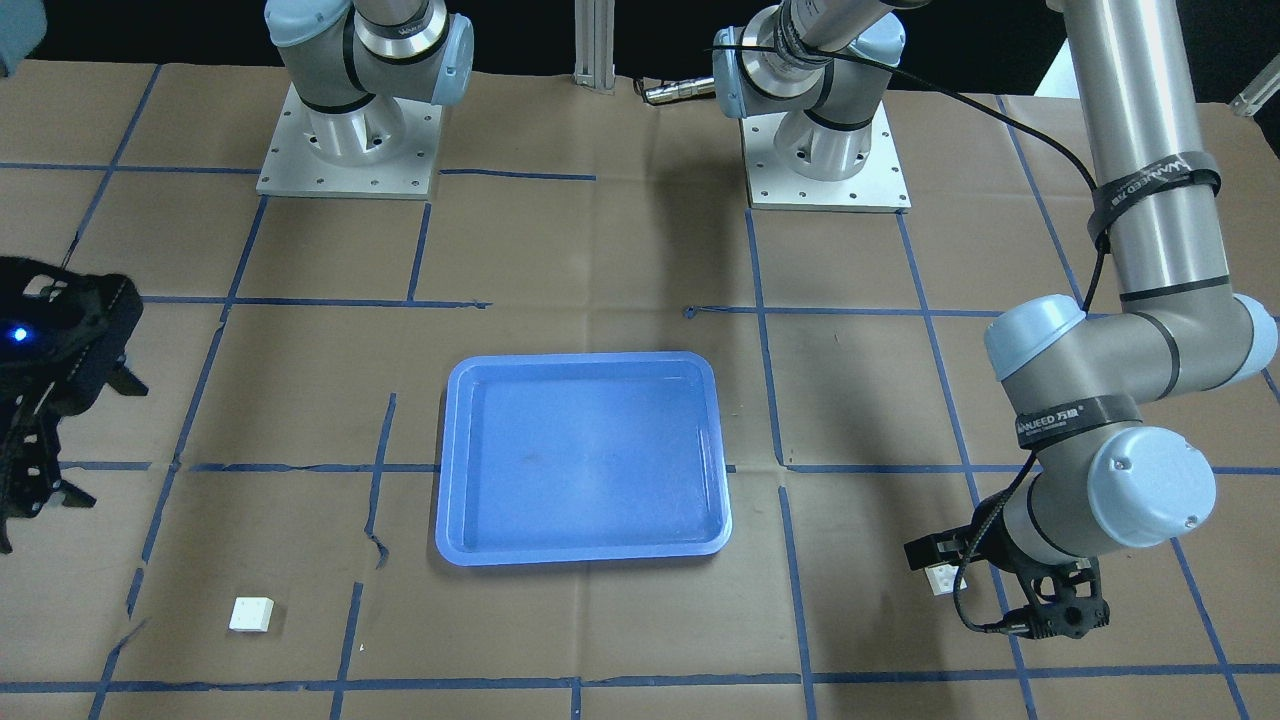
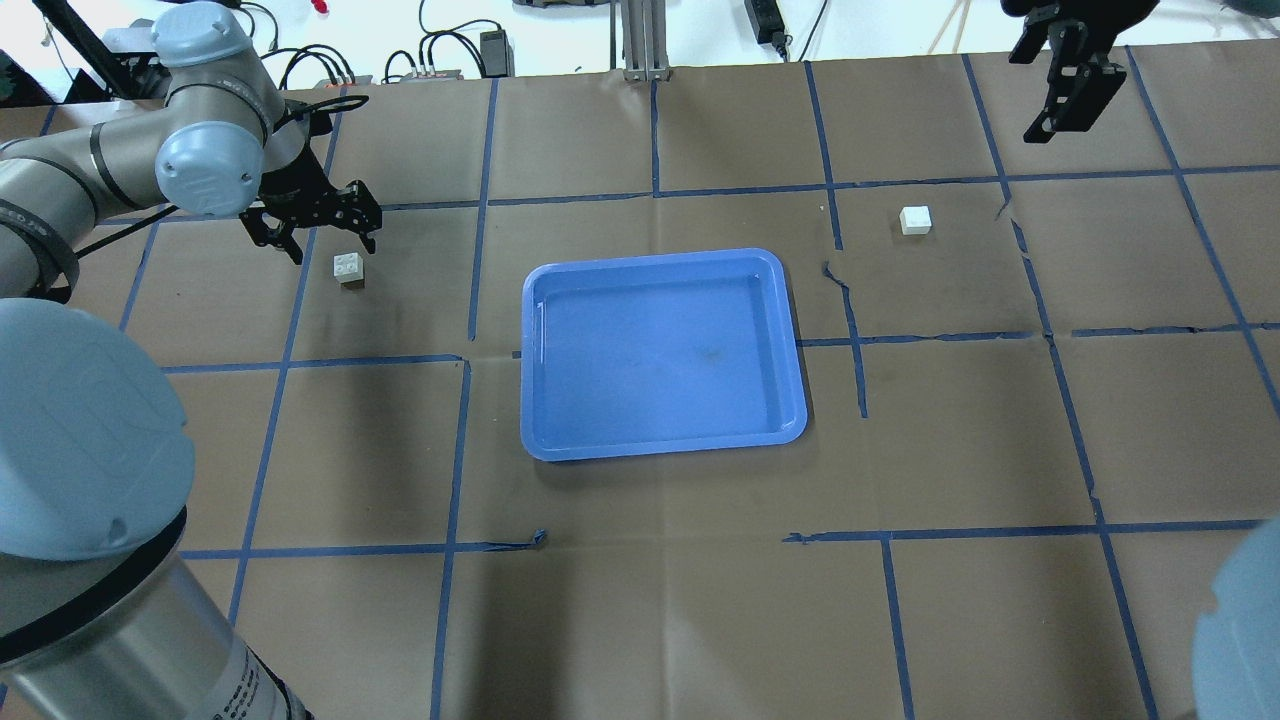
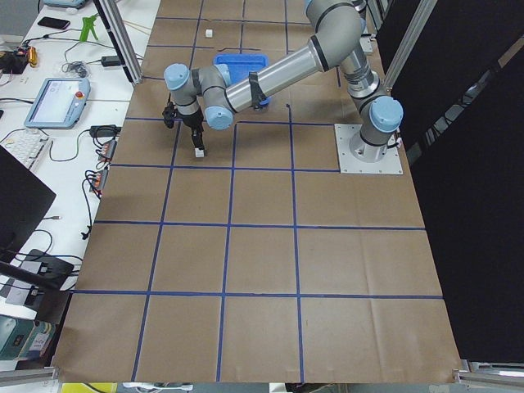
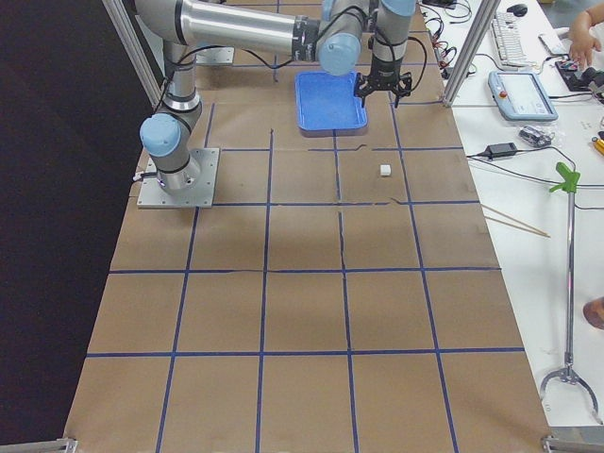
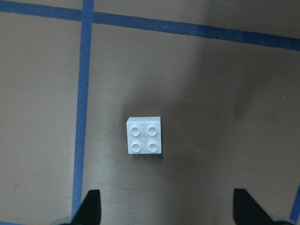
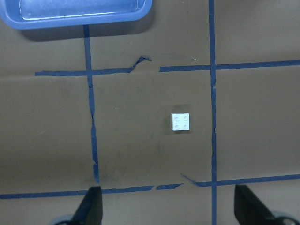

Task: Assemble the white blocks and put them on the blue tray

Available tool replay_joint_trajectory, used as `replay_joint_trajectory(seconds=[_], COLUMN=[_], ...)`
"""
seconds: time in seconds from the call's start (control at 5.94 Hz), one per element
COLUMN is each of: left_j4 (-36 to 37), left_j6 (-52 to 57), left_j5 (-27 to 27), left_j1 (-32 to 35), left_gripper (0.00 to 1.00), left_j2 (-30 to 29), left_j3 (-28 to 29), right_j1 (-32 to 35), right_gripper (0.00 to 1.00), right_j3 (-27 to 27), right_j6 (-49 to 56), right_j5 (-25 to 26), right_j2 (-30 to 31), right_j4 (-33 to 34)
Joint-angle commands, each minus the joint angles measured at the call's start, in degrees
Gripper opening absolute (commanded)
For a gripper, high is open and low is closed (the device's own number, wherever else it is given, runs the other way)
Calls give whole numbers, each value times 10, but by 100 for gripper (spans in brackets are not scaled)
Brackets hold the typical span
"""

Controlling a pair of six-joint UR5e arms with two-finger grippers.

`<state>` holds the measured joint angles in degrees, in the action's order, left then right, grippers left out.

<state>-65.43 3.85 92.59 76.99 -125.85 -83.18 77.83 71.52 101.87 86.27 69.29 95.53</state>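
Note:
Next, my right gripper closes on the white block that is far from my left gripper, by the block's half point(image 1: 241, 614) point(image 6: 180, 126) away from the blue tray.
One white block point(image 2: 349, 268) sits studs up on the brown paper, left of the blue tray point(image 2: 660, 440). My left gripper point(image 2: 325, 240) hangs open over it. In the left wrist view the block point(image 5: 144, 135) lies ahead of and between the spread fingertips point(image 5: 91, 208), untouched. The second white block point(image 2: 915, 220) lies to the far right of the tray. My right gripper point(image 2: 1065, 105) is open, high above and beyond it. In the right wrist view this block point(image 6: 181, 121) looks small and far below. The tray holds nothing.
The table is covered in brown paper with a grid of blue tape, torn in places point(image 2: 845, 290). Both arm bases point(image 1: 350, 140) stand on the robot's side. Monitors, cables and tools point(image 3: 57, 98) lie on benches beyond the table's long edge.

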Motion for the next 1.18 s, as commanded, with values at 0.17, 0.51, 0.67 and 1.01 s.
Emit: replay_joint_trajectory(seconds=[0.17,0.51,0.67,1.01], left_j4=[43,43,47,39], left_j6=[16,34,64,224], left_j5=[-6,-5,-6,-7], left_j1=[-3,-3,-2,28], left_gripper=[60,3,0,0], left_j2=[-29,-26,-19,57], left_j3=[-6,-5,-5,-57], right_j1=[-45,-52,-52,-54], right_gripper=[100,100,100,100], right_j3=[-38,21,62,108], right_j6=[64,90,91,90], right_j5=[-120,-202,-204,-203], right_j2=[-112,-131,-137,-158], right_j4=[-5,38,108,175])
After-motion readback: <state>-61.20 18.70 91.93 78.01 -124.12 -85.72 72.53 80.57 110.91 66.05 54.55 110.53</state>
